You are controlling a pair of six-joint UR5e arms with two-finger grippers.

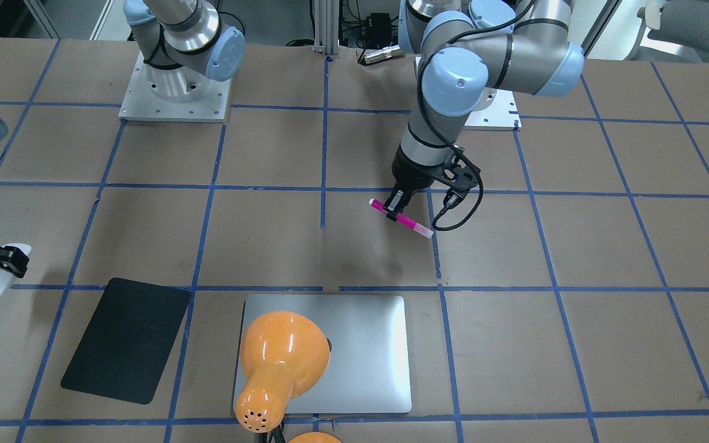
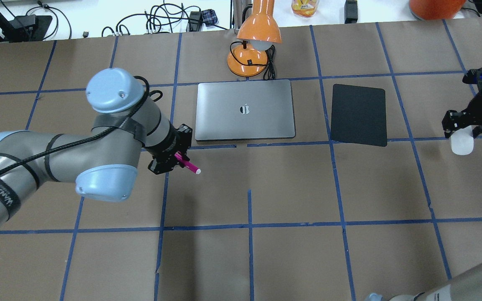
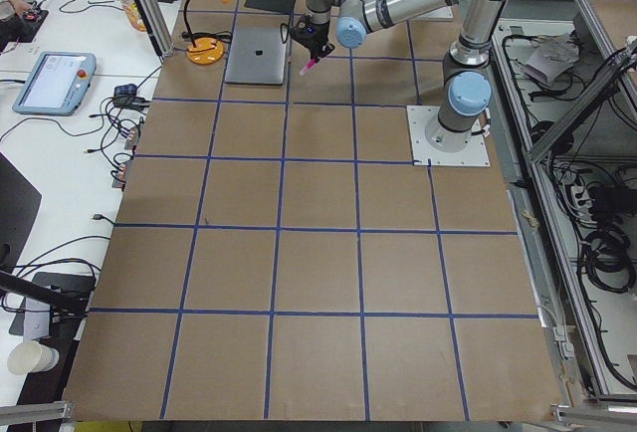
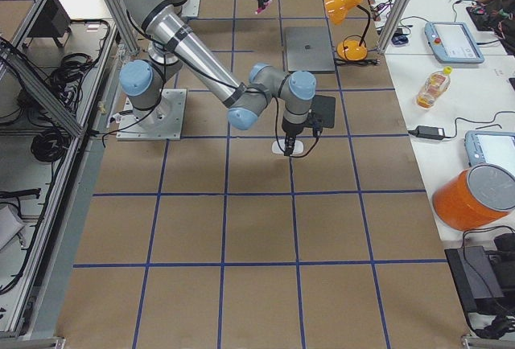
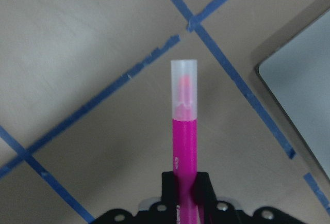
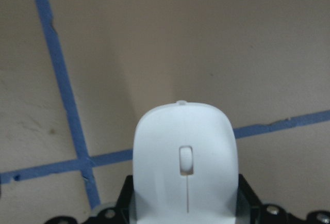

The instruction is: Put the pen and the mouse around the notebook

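Note:
My left gripper needs to release the magenta pen on bare table, just off the short blue tape's end (image 1: 319, 239), in front of the notebook on my side of it.
My left gripper (image 1: 397, 209) is shut on the magenta pen (image 1: 415, 226), which hangs level above the table, a square back from the notebook (image 1: 367, 351). In the left wrist view the pen (image 5: 184, 131) points away, its pale cap forward, with a corner of the notebook (image 5: 304, 90) at the right. The silver notebook (image 2: 245, 110) lies closed and flat. My right gripper (image 2: 462, 130) is shut on the white mouse (image 2: 462, 145), held off the table beyond the black mat. The mouse (image 6: 185, 167) fills the lower right wrist view.
An orange desk lamp (image 2: 253, 46) stands in front of the notebook, and its shade (image 1: 280, 363) hides part of the lid. A thin black mat (image 2: 359, 113) lies between notebook and mouse. Blue tape lines grid the brown tabletop (image 2: 291, 188).

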